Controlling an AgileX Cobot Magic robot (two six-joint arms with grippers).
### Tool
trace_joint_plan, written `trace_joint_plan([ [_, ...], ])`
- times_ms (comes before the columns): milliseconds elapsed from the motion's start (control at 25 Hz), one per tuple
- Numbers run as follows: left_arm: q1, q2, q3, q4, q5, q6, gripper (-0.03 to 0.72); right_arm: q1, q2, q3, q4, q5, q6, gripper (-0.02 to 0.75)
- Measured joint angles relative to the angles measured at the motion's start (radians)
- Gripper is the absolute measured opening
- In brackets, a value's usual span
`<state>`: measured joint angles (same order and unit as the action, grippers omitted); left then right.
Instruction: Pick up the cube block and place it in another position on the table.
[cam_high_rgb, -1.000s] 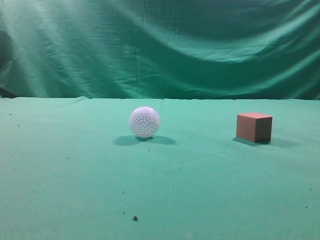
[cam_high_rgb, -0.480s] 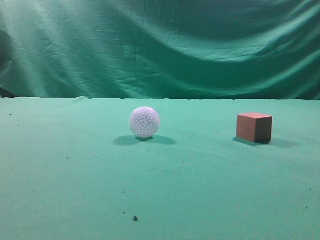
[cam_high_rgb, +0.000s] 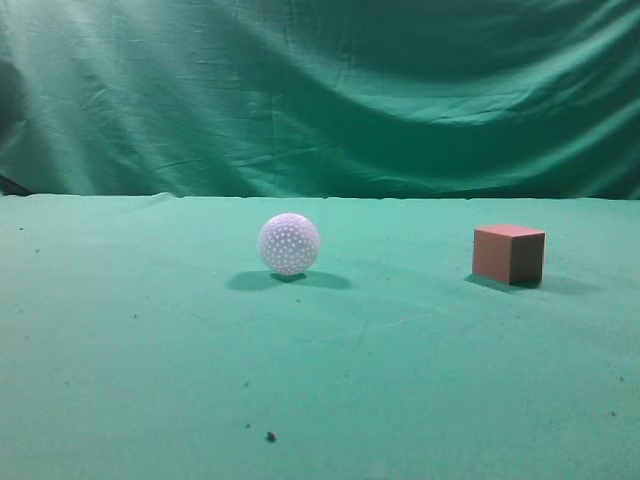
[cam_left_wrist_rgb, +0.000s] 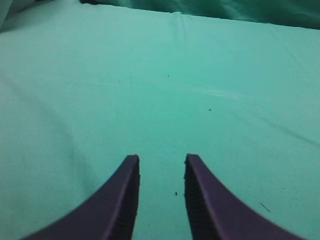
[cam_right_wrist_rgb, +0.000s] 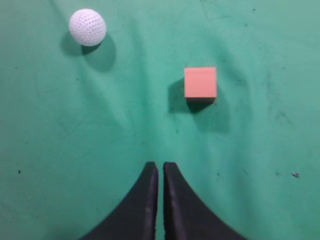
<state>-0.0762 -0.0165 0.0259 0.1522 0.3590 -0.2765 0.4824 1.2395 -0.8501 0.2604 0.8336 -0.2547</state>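
Observation:
My right gripper is to move down over the reddish-brown cube block next and close on the cube block's opposite sides (cam_high_rgb: 509, 250) (cam_right_wrist_rgb: 200, 84), below its top.
The reddish-brown cube block (cam_high_rgb: 509, 254) sits on the green table (cam_high_rgb: 150, 340) at the right. In the right wrist view the cube block (cam_right_wrist_rgb: 200, 83) lies ahead and to the right of my right gripper (cam_right_wrist_rgb: 160, 167), which is shut and empty, well above the table (cam_right_wrist_rgb: 60, 150). My left gripper (cam_left_wrist_rgb: 161, 162) is open and empty over bare table cloth (cam_left_wrist_rgb: 165, 90). Neither gripper shows in the exterior view.
A white dimpled ball (cam_high_rgb: 289, 244) rests on the table left of the cube; it also shows in the right wrist view (cam_right_wrist_rgb: 87, 27) at the upper left. A wrinkled green backdrop (cam_high_rgb: 320, 90) hangs behind the table's far edge.

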Motion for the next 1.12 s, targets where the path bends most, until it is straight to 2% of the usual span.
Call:
trace_joint_plan([
  [120,0.0,0.0,0.0,0.0,0.0,0.0,0.262,0.048,0.144,-0.074,-0.045,0.004,0.037,0.0],
  [240,0.0,0.0,0.0,0.0,0.0,0.0,0.262,0.053,0.256,-0.145,-0.078,0.026,0.069,0.0],
  [400,0.0,0.0,0.0,0.0,0.0,0.0,0.262,0.053,0.357,-0.213,-0.145,0.052,0.107,0.188],
  [600,0.0,0.0,0.0,0.0,0.0,0.0,0.262,0.053,0.439,-0.232,-0.152,0.043,0.133,0.529],
  [680,0.0,0.0,0.0,0.0,0.0,0.0,0.262,0.053,0.468,-0.232,-0.152,0.022,0.141,0.592],
  [840,0.0,0.0,0.0,0.0,0.0,0.0,0.262,0.053,0.518,-0.232,-0.154,-0.041,0.157,0.581],
  [880,0.0,0.0,0.0,0.0,0.0,0.0,0.262,0.053,0.527,-0.234,-0.154,-0.055,0.163,0.511],
  [1120,0.0,0.0,0.0,0.0,0.0,0.0,0.262,0.053,0.571,-0.235,-0.193,-0.085,0.187,0.215],
])
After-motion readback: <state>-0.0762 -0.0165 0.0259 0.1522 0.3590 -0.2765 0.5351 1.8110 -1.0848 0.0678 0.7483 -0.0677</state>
